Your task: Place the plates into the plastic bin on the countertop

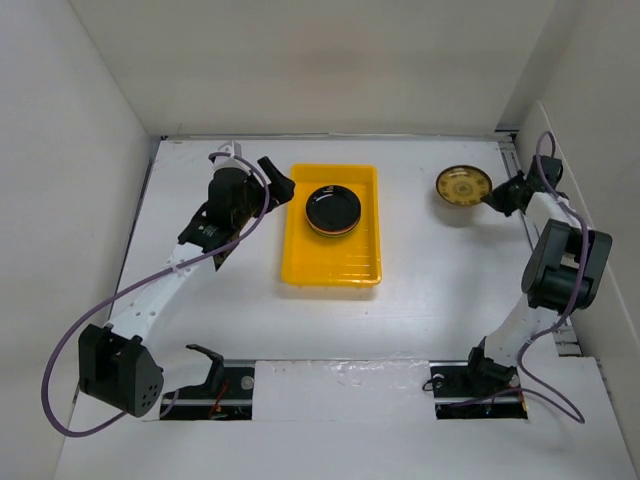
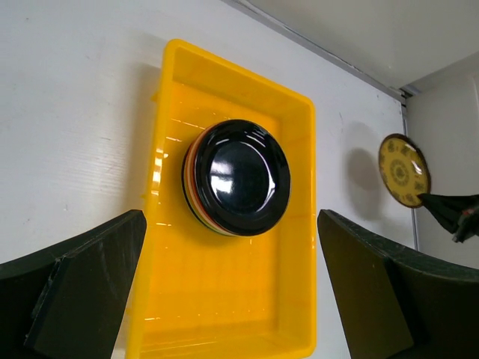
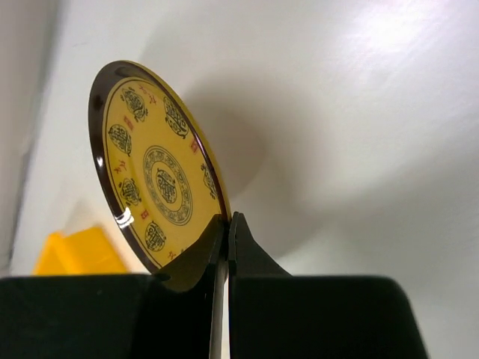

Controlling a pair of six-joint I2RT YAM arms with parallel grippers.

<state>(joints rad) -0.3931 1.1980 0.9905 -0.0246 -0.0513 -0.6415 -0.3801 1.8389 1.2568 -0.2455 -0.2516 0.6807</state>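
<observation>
Next, I set the gold-patterned plate down with my right gripper on the black plate topping the stack (image 1: 333, 209) in the yellow bin.
The yellow plastic bin (image 1: 332, 226) sits at the middle of the white countertop (image 1: 430, 270). A stack of plates with the black plate (image 1: 333, 208) on top lies in its far half; orange and pale rims show under it in the left wrist view (image 2: 196, 200). My left gripper (image 1: 282, 184) is open and empty, just left of the bin's far corner. My right gripper (image 1: 493, 199) is shut on the rim of a gold-patterned plate (image 1: 463, 186) and holds it tilted above the countertop at the far right. The right wrist view shows the plate (image 3: 153, 176) pinched between the fingers.
White walls enclose the countertop on the left, back and right. The near half of the bin (image 2: 224, 299) holds nothing. The arm bases stand at the near edge.
</observation>
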